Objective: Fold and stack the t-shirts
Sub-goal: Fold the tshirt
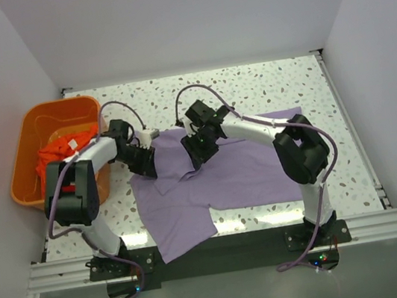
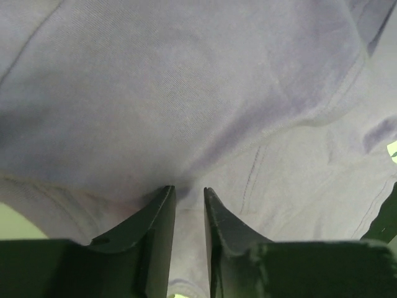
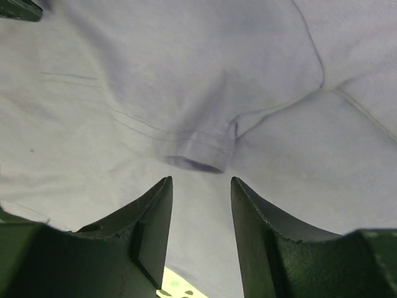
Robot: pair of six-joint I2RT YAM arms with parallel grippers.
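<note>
My right gripper will pinch the cuff's corner (image 3: 221,169) and pull the sleeve flat before folding further, as the folded-over sleeve's cuff lies bunched on the lavender t-shirt's body.
The lavender t-shirt (image 1: 241,176) lies spread on the speckled table, with its upper left part folded over onto the body. It fills the left wrist view (image 2: 186,93) and the right wrist view (image 3: 124,81). My left gripper (image 1: 143,169) is low over the shirt's left side. Its jaws (image 2: 189,189) stand a narrow gap apart, the tips on the cloth, with nothing held. My right gripper (image 1: 196,153) is open over the shirt's upper middle. A sleeve cuff (image 3: 198,155) lies just beyond its tips (image 3: 201,180). The orange-red t-shirt (image 1: 55,153) lies crumpled in the basket.
The rigid orange basket (image 1: 22,154) stands at the far left of the table, beside my left arm. White walls close in the table at the back and on both sides. The shirt's lower left part hangs over the near table edge (image 1: 183,242).
</note>
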